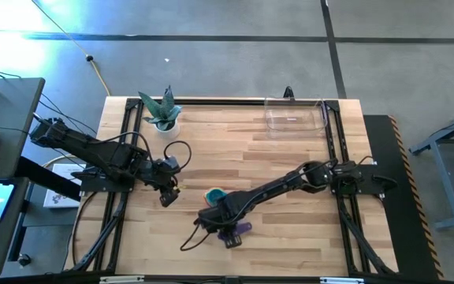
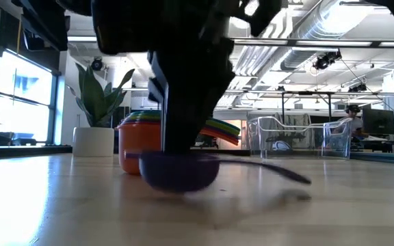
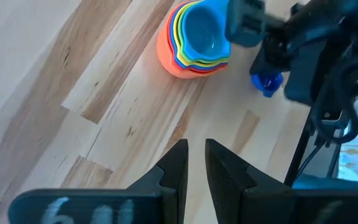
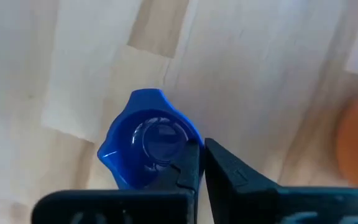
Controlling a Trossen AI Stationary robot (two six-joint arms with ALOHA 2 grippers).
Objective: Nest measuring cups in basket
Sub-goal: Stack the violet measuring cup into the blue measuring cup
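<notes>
My right gripper is going to let go of the purple measuring cup inside the nested stack of cups point(image 1: 216, 196), within its innermost bowl.
A purple measuring cup point(image 4: 146, 142) hangs near the table's near edge, its flat handle point(image 2: 279, 173) pointing sideways. My right gripper point(image 4: 202, 163) is shut on it, coming down from above point(image 1: 221, 223). Just behind stands a nested stack of cups point(image 3: 194, 38), orange outermost and blue innermost, base on the table point(image 2: 141, 147). My left gripper point(image 3: 196, 163) hovers partly open over bare wood left of the stack point(image 1: 168, 194), touching nothing. The clear basket point(image 1: 294, 115) rests at the far right edge point(image 2: 293, 137). My right gripper pinches the purple cup at its rim point(image 4: 180, 163), one finger point(image 4: 188, 168) over the bowl's inner side and the other outside. The fingers point down from above. In the low view the cup's bottom point(image 2: 180, 184) is just off the table, tilted with the handle dipping.
A white pot with a green plant point(image 1: 162, 112) stands at the far left edge point(image 2: 93, 140). Black rails point(image 1: 124, 150) run along the table's left and right sides. Bare wood lies between the stack and the basket.
</notes>
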